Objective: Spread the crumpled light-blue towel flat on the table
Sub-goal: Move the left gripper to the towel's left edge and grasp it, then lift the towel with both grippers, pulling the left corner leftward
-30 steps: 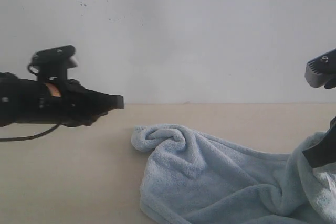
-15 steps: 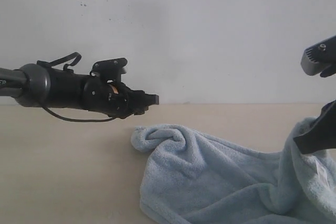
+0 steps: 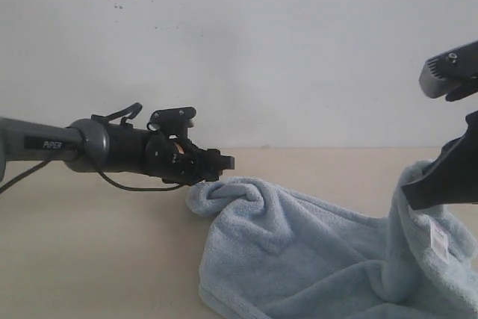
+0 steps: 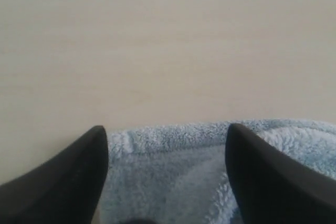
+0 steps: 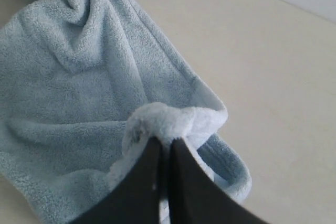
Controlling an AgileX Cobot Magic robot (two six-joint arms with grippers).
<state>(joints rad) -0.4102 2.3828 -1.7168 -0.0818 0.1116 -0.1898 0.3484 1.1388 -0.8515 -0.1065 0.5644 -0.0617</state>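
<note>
Next, my right gripper lets go of the light-blue towel's lifted part still above the table, only a little lower than it is now.
The light-blue towel [image 3: 299, 252] lies crumpled on the beige table [image 3: 97, 252], its rolled far corner [image 3: 224, 192] toward the middle. My left gripper [image 3: 228, 163] hovers open just above that rolled corner; in the left wrist view its two dark fingers [image 4: 63, 182] straddle the towel's hemmed edge [image 4: 173, 137]. My right gripper [image 3: 418, 188] is shut on the towel's right part and holds it lifted off the table, with a small white tag [image 3: 439, 240] hanging below. In the right wrist view the gripper [image 5: 164, 142] pinches a bunched fold [image 5: 168, 119] of the towel.
An off-white wall [image 3: 261, 50] rises behind the table's far edge. Bare beige table [image 5: 283, 77] spreads left of the towel and behind it. The right arm's upper housing [image 3: 448, 72] shows at the right edge.
My left arm has reached rightward and lowered, from the left side to the towel's rolled corner. My right gripper has raised its held part of the towel, bringing the white tag into sight.
</note>
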